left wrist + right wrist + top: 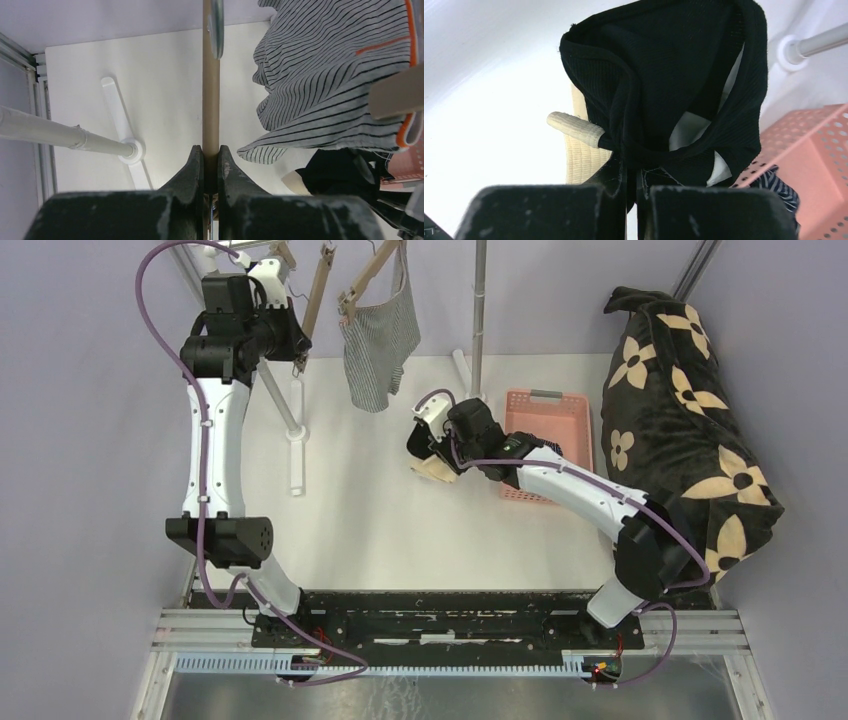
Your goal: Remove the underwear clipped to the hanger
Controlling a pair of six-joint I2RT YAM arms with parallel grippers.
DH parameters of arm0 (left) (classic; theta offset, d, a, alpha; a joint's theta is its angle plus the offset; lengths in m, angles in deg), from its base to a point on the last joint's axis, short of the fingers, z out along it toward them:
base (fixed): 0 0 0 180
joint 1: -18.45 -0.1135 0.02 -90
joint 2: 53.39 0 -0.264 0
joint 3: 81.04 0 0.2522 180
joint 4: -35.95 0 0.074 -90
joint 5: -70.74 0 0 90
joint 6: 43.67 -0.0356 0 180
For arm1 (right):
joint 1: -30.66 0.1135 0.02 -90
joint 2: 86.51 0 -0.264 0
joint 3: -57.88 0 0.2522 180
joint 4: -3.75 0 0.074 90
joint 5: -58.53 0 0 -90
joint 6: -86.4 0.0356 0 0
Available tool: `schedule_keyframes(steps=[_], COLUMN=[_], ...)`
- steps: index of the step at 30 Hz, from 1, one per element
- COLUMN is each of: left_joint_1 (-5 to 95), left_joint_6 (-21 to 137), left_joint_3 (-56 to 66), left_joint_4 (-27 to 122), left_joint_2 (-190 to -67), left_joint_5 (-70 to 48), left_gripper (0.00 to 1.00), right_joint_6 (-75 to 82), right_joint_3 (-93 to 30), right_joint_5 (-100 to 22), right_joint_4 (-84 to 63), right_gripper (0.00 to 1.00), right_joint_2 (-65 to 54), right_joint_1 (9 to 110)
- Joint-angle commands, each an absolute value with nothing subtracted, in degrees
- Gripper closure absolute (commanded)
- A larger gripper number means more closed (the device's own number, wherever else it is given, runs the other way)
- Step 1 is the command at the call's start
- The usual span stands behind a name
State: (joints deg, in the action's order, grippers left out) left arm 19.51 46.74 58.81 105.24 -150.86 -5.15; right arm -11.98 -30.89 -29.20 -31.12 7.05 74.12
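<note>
Next, my left gripper lets go of the tan hanger between the other empty hanger and the striped underwear [289, 290].
The grey-and-white striped underwear [380, 340] hangs clipped to a wooden hanger [365, 280] at the rack; it also shows in the left wrist view [330, 75]. My left gripper [297, 345] is shut on the tan bar of a neighbouring hanger [210, 90], jaws pressed on both sides of it [210, 152]. My right gripper [432, 458] is shut on the plain black underwear [674, 75], held above the table left of the basket; its cream band [576, 130] hangs out. The navy striped pair [781, 187] lies in the pink basket.
A pink perforated basket [560, 405] stands right of my right gripper. The large black blanket with tan flowers [690, 430] lies at the far right. White rack poles and feet [295, 430] stand on the table; another pole [480, 310] rises left of the basket.
</note>
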Motion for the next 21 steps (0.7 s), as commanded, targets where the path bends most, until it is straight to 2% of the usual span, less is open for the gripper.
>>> schedule_keyframes(steps=[1,9,21], left_joint_1=[19.06,18.97,18.75], left_joint_6=[44.8,45.6,47.02], left_joint_3=[61.21,60.94,61.01], left_joint_4=[97.4,94.0,89.55], left_joint_2=[-150.2,-149.11,-147.75], left_joint_5=[-3.66,-4.76,-5.53], left_gripper=[0.97,0.97,0.97], right_joint_6=[-12.49,-10.7,-8.93], right_joint_3=[-32.75,-31.68,-26.44], right_joint_5=[-23.85,-16.9,-14.39], right_joint_4=[-30.04,-28.49,-23.7], right_gripper=[0.99,0.99,0.99], right_joint_2=[3.19,-0.18,-2.81], right_joint_1=[72.76,64.73,52.86])
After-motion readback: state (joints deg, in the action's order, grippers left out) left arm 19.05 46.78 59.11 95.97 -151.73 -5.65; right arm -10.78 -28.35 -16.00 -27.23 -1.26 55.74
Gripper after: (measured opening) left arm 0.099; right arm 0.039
